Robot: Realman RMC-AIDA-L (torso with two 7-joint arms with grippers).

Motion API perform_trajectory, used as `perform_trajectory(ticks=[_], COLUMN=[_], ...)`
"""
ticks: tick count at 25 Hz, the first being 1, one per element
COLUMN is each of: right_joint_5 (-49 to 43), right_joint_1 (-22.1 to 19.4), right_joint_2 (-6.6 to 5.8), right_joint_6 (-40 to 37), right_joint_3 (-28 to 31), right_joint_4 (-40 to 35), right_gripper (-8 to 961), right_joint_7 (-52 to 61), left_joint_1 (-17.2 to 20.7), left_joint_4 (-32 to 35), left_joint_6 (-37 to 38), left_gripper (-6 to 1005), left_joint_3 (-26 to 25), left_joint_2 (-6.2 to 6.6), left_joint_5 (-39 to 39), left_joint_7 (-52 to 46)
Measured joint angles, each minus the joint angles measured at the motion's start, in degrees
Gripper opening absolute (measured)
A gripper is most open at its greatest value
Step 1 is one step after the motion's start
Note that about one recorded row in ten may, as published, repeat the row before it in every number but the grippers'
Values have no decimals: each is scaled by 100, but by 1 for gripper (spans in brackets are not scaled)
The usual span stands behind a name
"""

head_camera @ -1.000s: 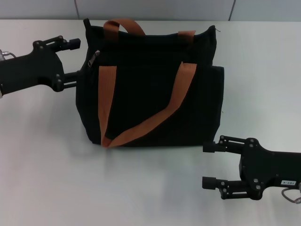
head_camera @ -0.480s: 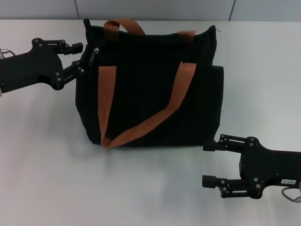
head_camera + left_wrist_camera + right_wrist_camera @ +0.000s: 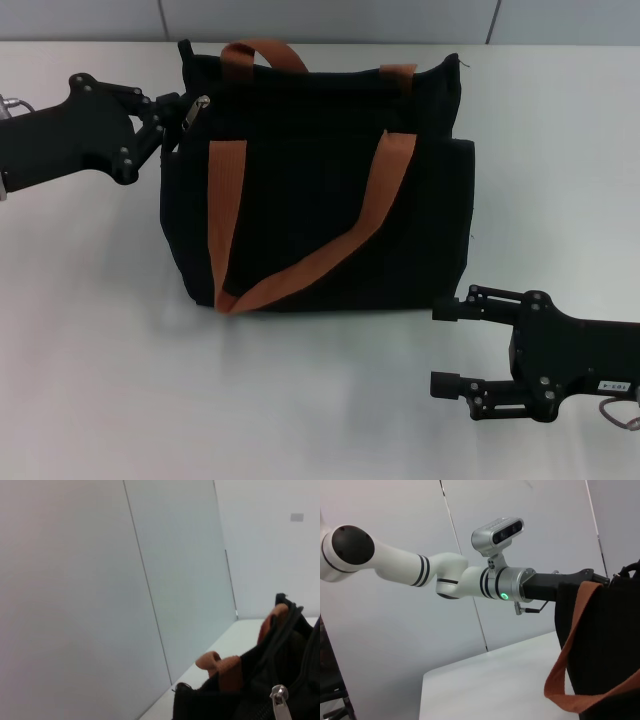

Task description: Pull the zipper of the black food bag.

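The silver pull tab leans toward my left gripper's fingers, so it should open, grip the bag's corner (image 3: pixel 177 142), and leave the tab to my right gripper.
The black food bag (image 3: pixel 320 200) stands upright in the middle of the table, its orange-brown straps forming a V on the front. Its zipper (image 3: pixel 197 108), a small silver pull tab, sits at the bag's upper left corner. My left gripper (image 3: pixel 172 112) reaches in from the left at that corner with its fingers closed together on the bag's edge, beside the tab. The left wrist view shows the zipper (image 3: pixel 278 700) close up, over the bag's top edge (image 3: pixel 300 680). My right gripper (image 3: pixel 440 348) hovers open above the table by the bag's lower right corner, holding nothing.
The white table (image 3: pixel 100 350) extends on all sides of the bag, with a pale wall behind it. In the right wrist view the left arm (image 3: pixel 470 580) stretches across to the bag (image 3: pixel 615 645).
The left gripper's fingers went from wide apart to closed at the bag's upper left corner, and the hand rose slightly. The pull tab shifted up with it. The right arm stayed still.
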Motion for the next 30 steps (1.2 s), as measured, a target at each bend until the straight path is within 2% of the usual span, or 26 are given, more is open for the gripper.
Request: perform_trajectory(ticks=[6, 15, 26, 30], right_joint_5=[6, 8, 8, 8], right_joint_1=[2, 16, -5, -7], right_joint_2=[0, 0, 9, 9], right_joint_6=[0, 1, 8, 10], right_joint_3=[0, 0, 0, 0], right_joint_4=[0, 0, 0, 0], right_gripper=[796, 796, 796, 796], right_joint_7=[3, 6, 41, 58], left_joint_1=[53, 72, 92, 87], left_joint_4=[0, 0, 1, 20], left_joint_6=[139, 184, 192, 165], left_gripper=[19, 20, 107, 176], left_joint_3=[1, 44, 66, 96], left_joint_2=[37, 30, -13, -69], left_joint_5=[-105, -103, -70, -49], left_joint_7=[0, -55, -61, -37])
